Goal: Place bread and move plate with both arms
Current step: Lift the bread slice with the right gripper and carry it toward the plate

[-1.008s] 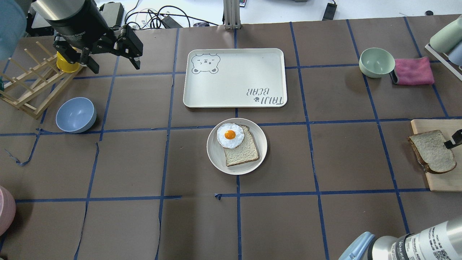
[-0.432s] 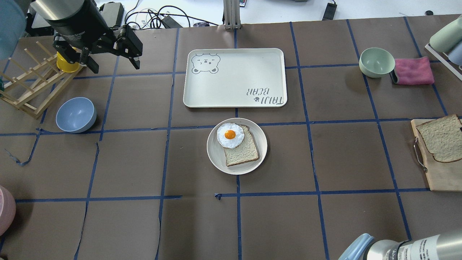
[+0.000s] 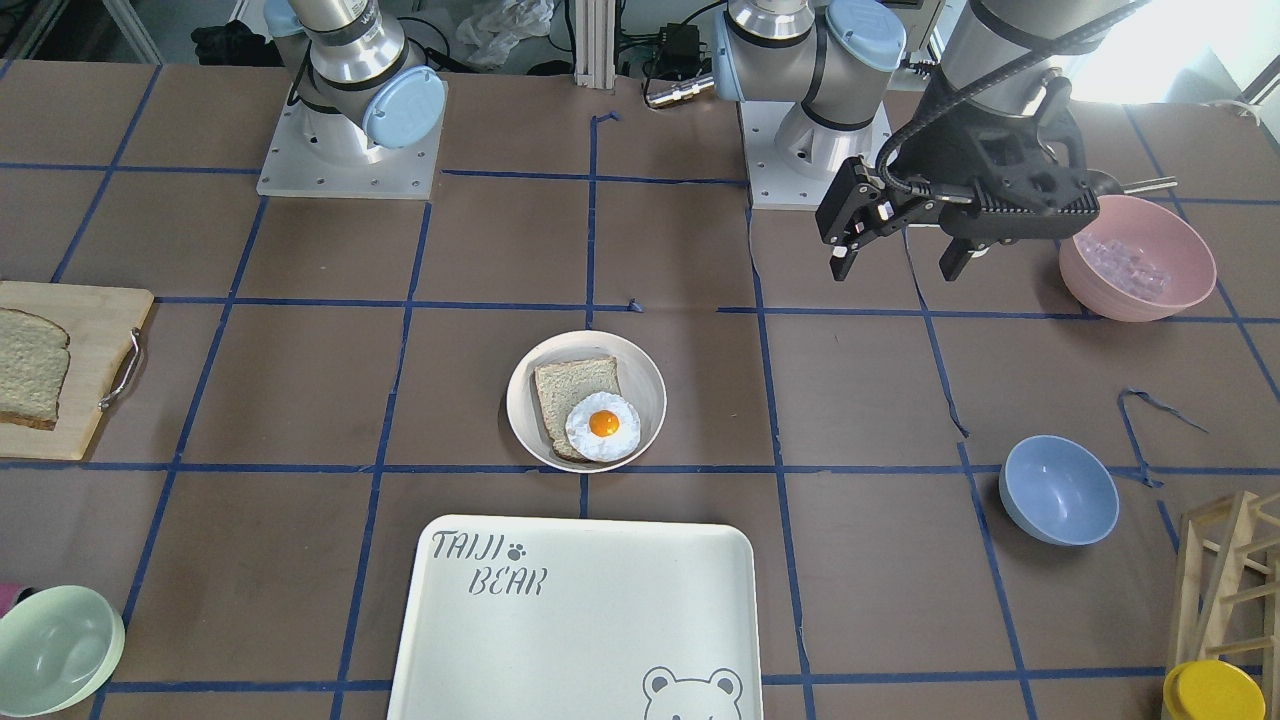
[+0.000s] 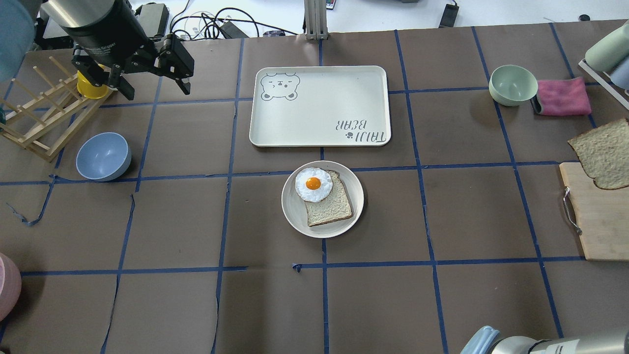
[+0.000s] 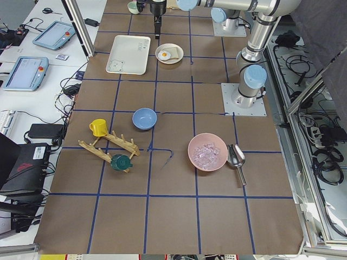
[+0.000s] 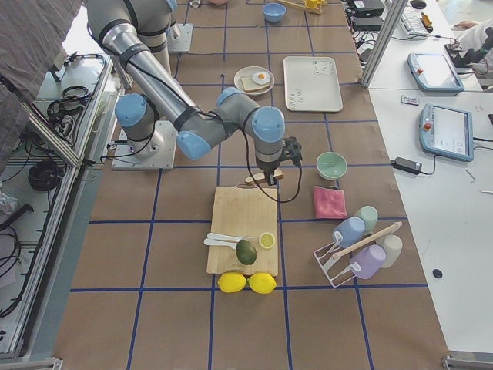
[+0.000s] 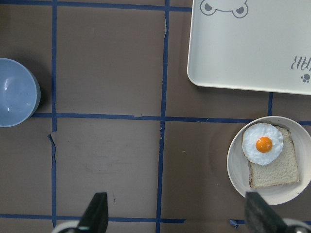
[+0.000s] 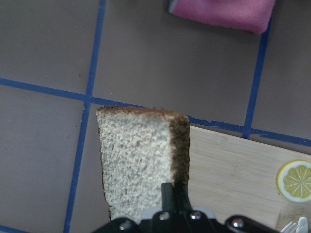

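Note:
I should lay the bread over the smaller pale slice and the fried egg (image 3: 600,397) on the plate with my right gripper.
The bread (image 4: 602,152) is a large greyish-tan slice with a dark crust, held in the air over the far end of the wooden cutting board (image 4: 597,226) at the right edge. My right gripper (image 8: 174,188) is shut on its crust edge (image 8: 181,145); it is out of the overhead view. The plate (image 4: 295,216) sits mid-table with a smaller pale slice (image 4: 331,206) and a fried egg (image 4: 313,184) on it. My left gripper (image 4: 157,92) is open and empty, high over the far left of the table; the plate shows at its lower right (image 7: 238,170).
The white TAIJI BEAR tray (image 4: 319,105) lies just beyond the plate. A green bowl (image 4: 512,84) and a pink cloth (image 4: 562,96) are far right. A blue bowl (image 4: 103,156), a wooden rack (image 4: 39,113) and a yellow cup (image 4: 91,86) are at the left.
The bread has come up off the cutting board and moved toward the far side of the table. The left arm has not moved.

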`<state>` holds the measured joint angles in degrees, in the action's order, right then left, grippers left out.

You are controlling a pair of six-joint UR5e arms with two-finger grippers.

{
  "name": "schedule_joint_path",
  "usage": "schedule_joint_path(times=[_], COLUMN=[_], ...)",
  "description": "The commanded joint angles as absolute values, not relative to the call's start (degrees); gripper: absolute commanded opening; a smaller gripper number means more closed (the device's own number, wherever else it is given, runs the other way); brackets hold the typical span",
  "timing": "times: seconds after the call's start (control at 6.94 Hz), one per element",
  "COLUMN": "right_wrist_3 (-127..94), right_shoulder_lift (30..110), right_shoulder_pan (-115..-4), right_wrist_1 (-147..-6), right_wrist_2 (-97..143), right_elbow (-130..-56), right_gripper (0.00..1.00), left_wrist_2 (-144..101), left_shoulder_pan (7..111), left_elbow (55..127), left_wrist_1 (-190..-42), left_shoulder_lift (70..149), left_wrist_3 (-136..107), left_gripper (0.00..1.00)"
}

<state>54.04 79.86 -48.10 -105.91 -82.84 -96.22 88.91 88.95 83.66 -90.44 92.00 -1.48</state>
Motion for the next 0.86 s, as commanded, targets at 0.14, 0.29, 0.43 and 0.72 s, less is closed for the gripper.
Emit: schedule_joint_path(times=[0.14,0.29,0.43,0.72], right_wrist_3=[38.5,31.3,22.2,16.4], right_shoulder_lift=[80.4,80.2,80.2,78.7], right_shoulder_pan=[-65.0,-73.0,-79.0,-92.0], right_wrist_1=[-95.8,-96.1,-96.1,-99.0], right_wrist_2=[-81.9,-81.0,-77.7,-69.8], right_elbow=[-92.9,-93.1,-93.3,-93.4], right_gripper=[0.0,0.0,0.0,0.0], left_wrist_2=[88.8,88.9,89.1,89.1], left_shoulder_pan=[88.9,88.9,88.9,88.9], left_elbow=[83.6,83.7,83.6,83.7], left_wrist_1=[-90.4,-90.4,-90.4,-90.4], left_shoulder_lift=[92.0,92.0,92.0,92.0], left_wrist_3=[-1.2,-1.2,-1.1,-1.3], left_gripper=[1.0,1.0,1.0,1.0])
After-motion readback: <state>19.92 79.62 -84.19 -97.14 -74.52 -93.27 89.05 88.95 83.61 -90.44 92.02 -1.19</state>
